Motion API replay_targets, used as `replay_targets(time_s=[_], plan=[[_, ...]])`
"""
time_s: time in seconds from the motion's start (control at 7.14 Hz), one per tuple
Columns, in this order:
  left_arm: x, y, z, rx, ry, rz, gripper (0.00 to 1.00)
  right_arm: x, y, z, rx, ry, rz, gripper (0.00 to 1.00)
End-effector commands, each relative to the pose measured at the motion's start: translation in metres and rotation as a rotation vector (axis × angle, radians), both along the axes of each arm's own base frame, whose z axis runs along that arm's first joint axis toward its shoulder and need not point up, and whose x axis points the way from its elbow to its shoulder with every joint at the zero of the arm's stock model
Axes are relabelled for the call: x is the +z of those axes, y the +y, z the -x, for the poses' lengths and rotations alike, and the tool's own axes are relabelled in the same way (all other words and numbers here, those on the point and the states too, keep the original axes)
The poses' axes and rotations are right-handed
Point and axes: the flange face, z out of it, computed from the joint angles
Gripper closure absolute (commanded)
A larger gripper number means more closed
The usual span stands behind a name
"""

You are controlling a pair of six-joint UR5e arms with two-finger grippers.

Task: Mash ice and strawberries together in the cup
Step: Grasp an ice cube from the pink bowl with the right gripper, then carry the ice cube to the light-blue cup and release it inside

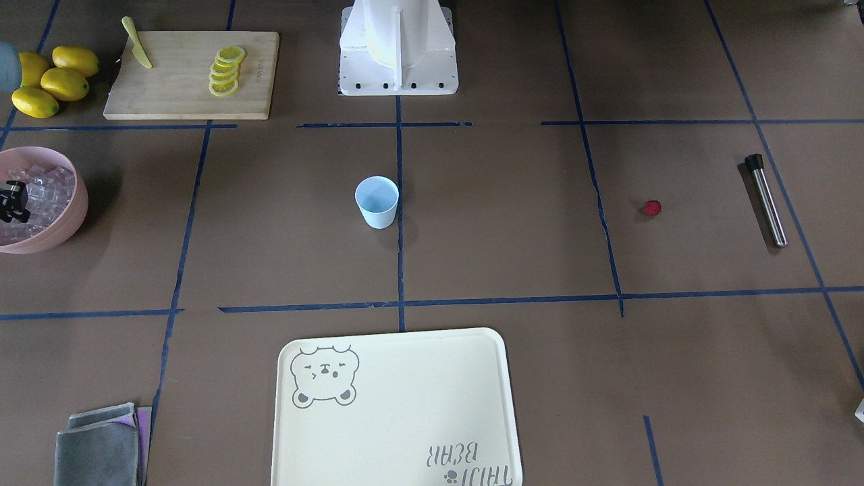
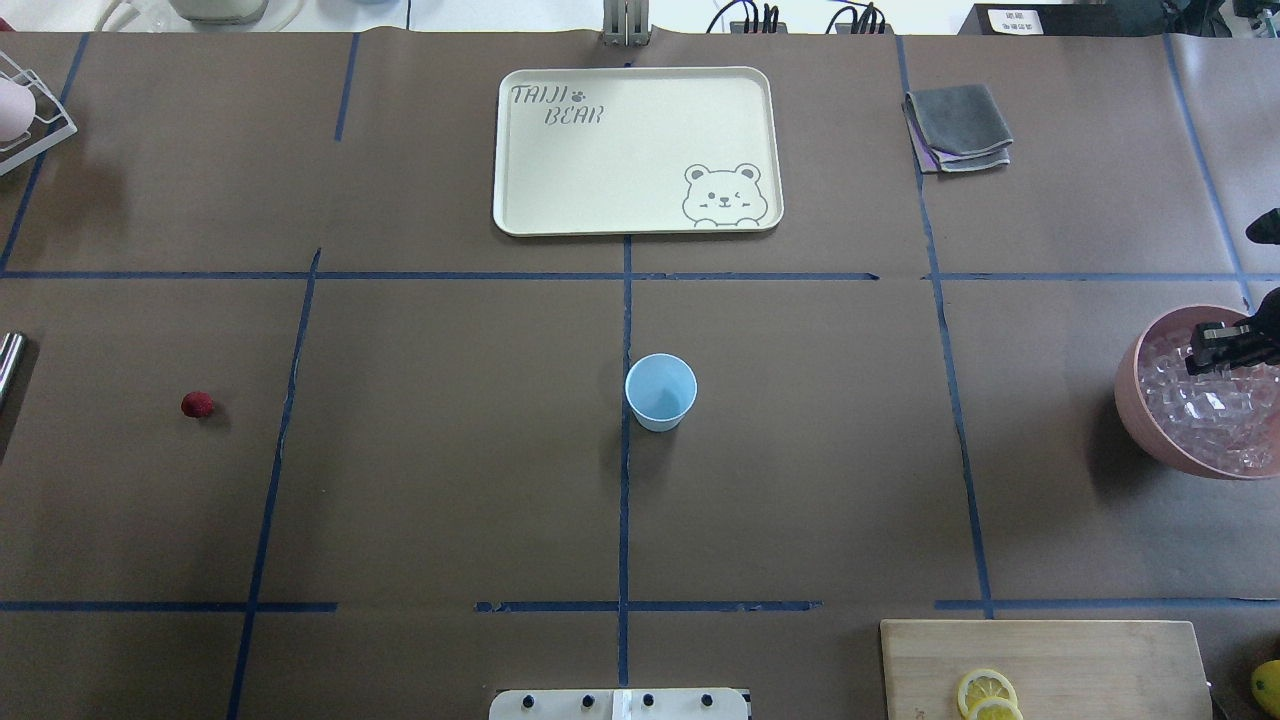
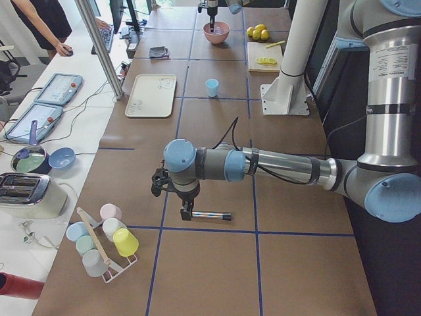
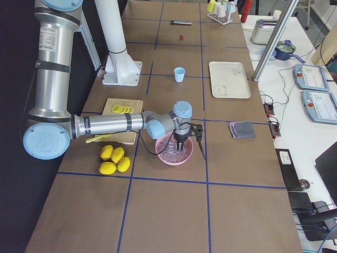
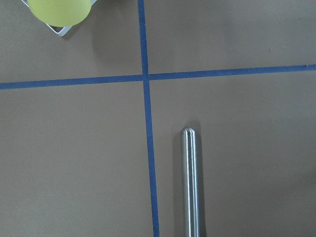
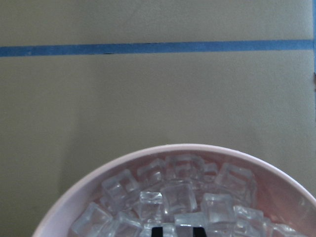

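Observation:
I should release the ice cube with my right gripper inside the empty pale blue cup (image 1: 377,199) at the table's middle.
The pale blue cup (image 2: 660,392) stands upright and empty at the table's middle (image 1: 376,202). The red strawberry (image 2: 197,404) lies alone on the table, far on my left side (image 1: 651,208). Ice cubes (image 6: 173,197) fill the pink bowl (image 2: 1135,400) at the far right. My right gripper (image 6: 177,231) reaches down into the bowl (image 2: 1210,352), its tips close together with a pale cube between them. My left gripper (image 3: 187,212) hangs over the bare end of a steel muddler (image 1: 767,202).
A cream bear tray (image 2: 640,150) lies beyond the cup. Folded grey cloths (image 2: 958,125) lie to its right. A cutting board (image 1: 192,74) holds lemon slices and a yellow knife, with whole lemons (image 1: 50,81) beside it. A cup rack (image 3: 105,240) stands at the left end.

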Motion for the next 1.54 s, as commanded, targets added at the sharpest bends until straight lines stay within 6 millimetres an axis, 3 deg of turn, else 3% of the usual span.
replay_targets(time_s=[0.0, 0.14, 0.28, 0.56, 0.7, 0.98, 1.12, 1.26, 1.4], plan=[[-0.001, 0.000, 0.000, -0.001, 0.000, 0.000, 0.00, -0.052, -0.001, -0.001, 0.005, -0.041, -0.090, 1.00], [-0.001, 0.000, 0.000, -0.001, 0.000, 0.000, 0.00, -0.099, -0.009, 0.004, 0.051, -0.089, -0.121, 1.00], [-0.002, 0.000, 0.000, -0.001, 0.000, -0.002, 0.00, -0.155, -0.027, 0.027, 0.164, -0.175, -0.064, 1.00], [0.000, 0.000, 0.000, -0.001, 0.000, 0.001, 0.00, -0.259, -0.036, 0.109, 0.237, -0.328, 0.036, 1.00], [0.000, 0.000, 0.000, -0.002, 0.002, 0.001, 0.00, -0.307, -0.029, 0.156, 0.253, -0.392, 0.091, 1.00], [0.000, -0.001, 0.000, 0.000, 0.000, -0.002, 0.00, -0.381, 0.007, 0.275, 0.324, -0.415, 0.127, 1.00], [0.000, -0.001, 0.000, -0.001, 0.000, 0.000, 0.00, -0.405, 0.021, 0.336, 0.355, -0.396, 0.128, 1.00], [-0.001, -0.001, 0.000, -0.001, 0.002, -0.002, 0.00, -0.414, 0.026, 0.377, 0.362, -0.382, 0.129, 1.00], [0.000, 0.000, 0.000, -0.002, 0.002, 0.001, 0.00, -0.414, 0.038, 0.391, 0.340, -0.375, 0.130, 0.98]])
